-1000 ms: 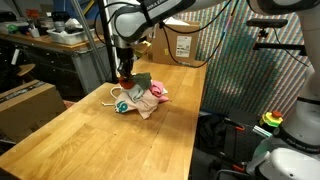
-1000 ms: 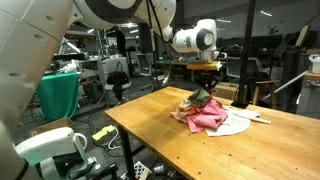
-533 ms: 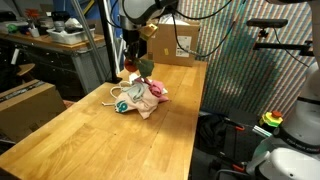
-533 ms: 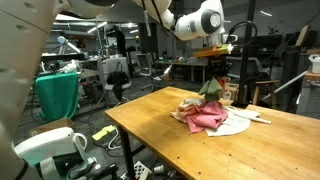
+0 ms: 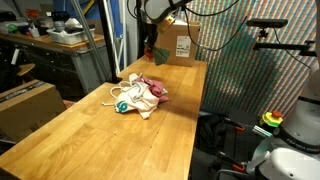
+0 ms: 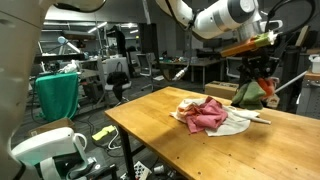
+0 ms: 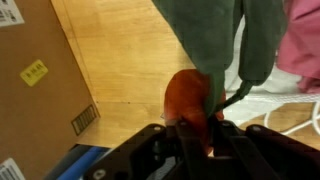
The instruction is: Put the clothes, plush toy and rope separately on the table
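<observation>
Next, the gripper releases the green plush toy, now held over the table's far end, on the bare wood (image 5: 189, 69) in front of the far cardboard box.
My gripper (image 5: 149, 38) (image 6: 258, 68) is shut on a green plush toy with an orange part (image 6: 254, 93) (image 7: 213, 40) and holds it in the air over the far end of the wooden table (image 5: 90, 140) (image 6: 165, 140). The toy hangs below the jaws (image 7: 196, 128). The pink clothes (image 5: 152, 93) (image 6: 205, 113) lie in a heap mid-table on a pale cloth. A white rope (image 5: 112, 94) (image 6: 250, 119) lies tangled at the heap's edge. In the wrist view the pink clothes (image 7: 305, 40) show at the right edge.
A cardboard box (image 5: 176, 42) (image 7: 35, 80) stands at the table's far end, close to the held toy. A small teal print shows on the pale cloth in the heap. Shelves and lab gear surround the table.
The gripper has lifted the plush toy off the heap and carried it up and away toward the cardboard box end of the table. The clothes and rope stayed put.
</observation>
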